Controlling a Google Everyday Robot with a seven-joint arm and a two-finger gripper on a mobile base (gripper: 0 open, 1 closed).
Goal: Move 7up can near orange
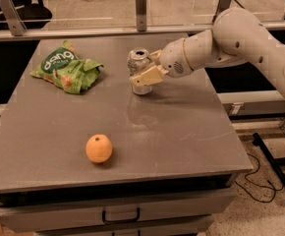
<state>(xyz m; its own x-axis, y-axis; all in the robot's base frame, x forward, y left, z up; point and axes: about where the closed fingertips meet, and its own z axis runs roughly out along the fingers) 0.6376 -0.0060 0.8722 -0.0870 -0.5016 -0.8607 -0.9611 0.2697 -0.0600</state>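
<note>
The 7up can, now upright near the table's far middle, will be let go by my gripper on the grey table [128,129] close behind the orange, toward my arm's side.
The 7up can [139,66] is silver with a pull-tab top and stands upright near the table's far middle. My gripper [145,72] reaches in from the right on a pale arm and is shut on the can, one cream finger [146,75] across its front. The orange [99,148] lies on the table's near left part, well apart from the can and closer to the front edge.
A green snack bag [66,69] lies at the far left of the grey table [182,132]. A railing with metal posts [141,6] runs behind the table. Drawers [120,214] sit under the front edge. Cables lie on the floor at right.
</note>
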